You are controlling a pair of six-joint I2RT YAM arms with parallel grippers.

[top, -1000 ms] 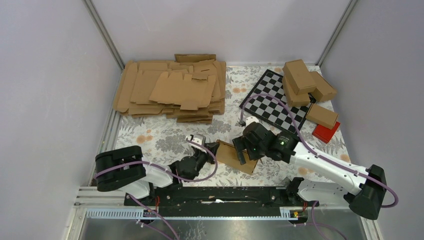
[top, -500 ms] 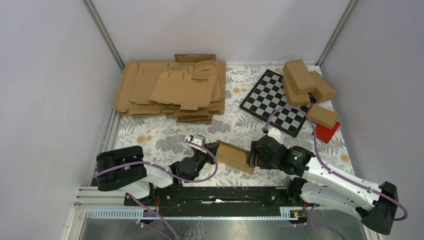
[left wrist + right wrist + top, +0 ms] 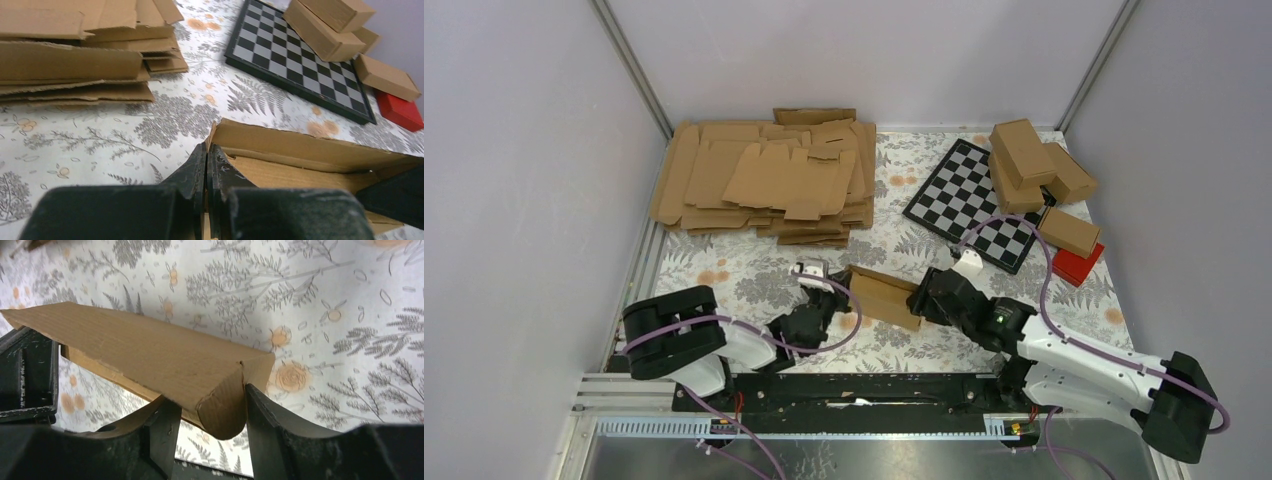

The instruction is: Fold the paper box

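Note:
I can see the rounded flap bulge between my right gripper's spread fingers, so next I open that gripper, back it off and pinch the paper box at its corner edge (image 3: 243, 365).
The paper box (image 3: 882, 295), a brown half-formed carton, hangs just above the flowered table between my two arms. My left gripper (image 3: 840, 292) is shut on the thin edge of the box's left end; in the left wrist view the fingers (image 3: 192, 167) pinch the cardboard wall (image 3: 300, 150). My right gripper (image 3: 921, 301) is at the box's right end. In the right wrist view its fingers (image 3: 260, 410) press on both sides of that end of the box (image 3: 165, 357), where a rounded flap is tucked between them. The left gripper (image 3: 27, 370) shows at the far end.
A heap of flat brown blanks (image 3: 764, 180) lies at the back left. A chessboard (image 3: 972, 205) lies at the back right, with several folded cartons (image 3: 1034, 165) and a red block (image 3: 1076, 264) beside it. Grey walls close in both sides.
My right gripper has swung from above the box down to its right end and narrowed onto it. The box has shifted slightly up and left. The left gripper stays shut.

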